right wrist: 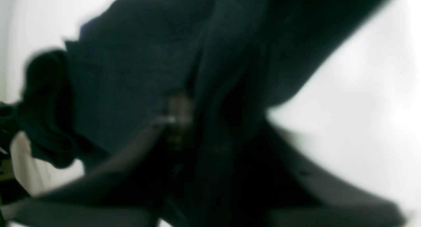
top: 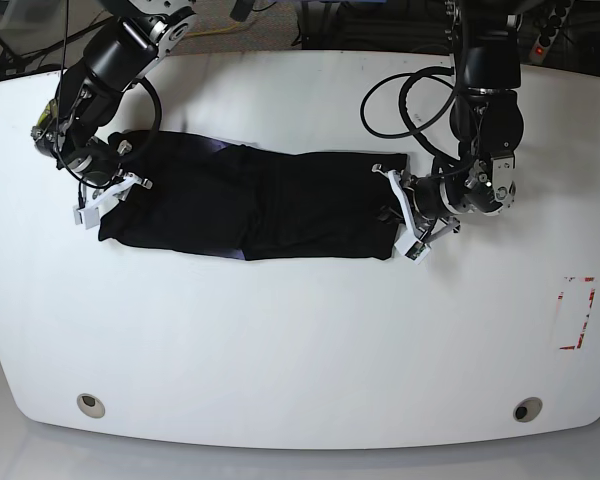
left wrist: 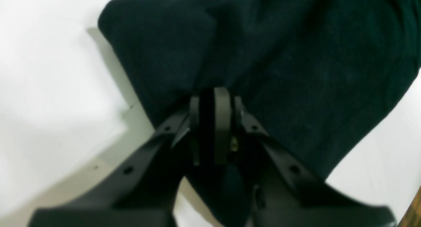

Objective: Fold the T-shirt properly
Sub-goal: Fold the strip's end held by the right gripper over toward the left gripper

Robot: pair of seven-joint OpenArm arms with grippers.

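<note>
My right gripper releases its T-shirt end next, atop the middle of the black T-shirt's wrinkled band [top: 286,218].
The black T-shirt [top: 260,205] lies as a long, wrinkled band across the middle of the white table [top: 300,350], with no print showing. My left gripper [top: 398,215] is at its right end. In the left wrist view that gripper [left wrist: 213,95] is shut on a fold of the T-shirt [left wrist: 296,72], the pads pressed together on cloth. My right gripper [top: 108,195] is at the band's left end. The right wrist view is blurred, but a ridge of the T-shirt [right wrist: 131,72] runs up between the fingers of the right gripper [right wrist: 204,115], which looks shut on it.
A red-and-white marked rectangle [top: 577,312] sits on the table near its right edge. Black cables [top: 400,100] loop above the table by the left arm. Two round holes [top: 91,404] mark the front corners. Boxes and wires crowd the far edge.
</note>
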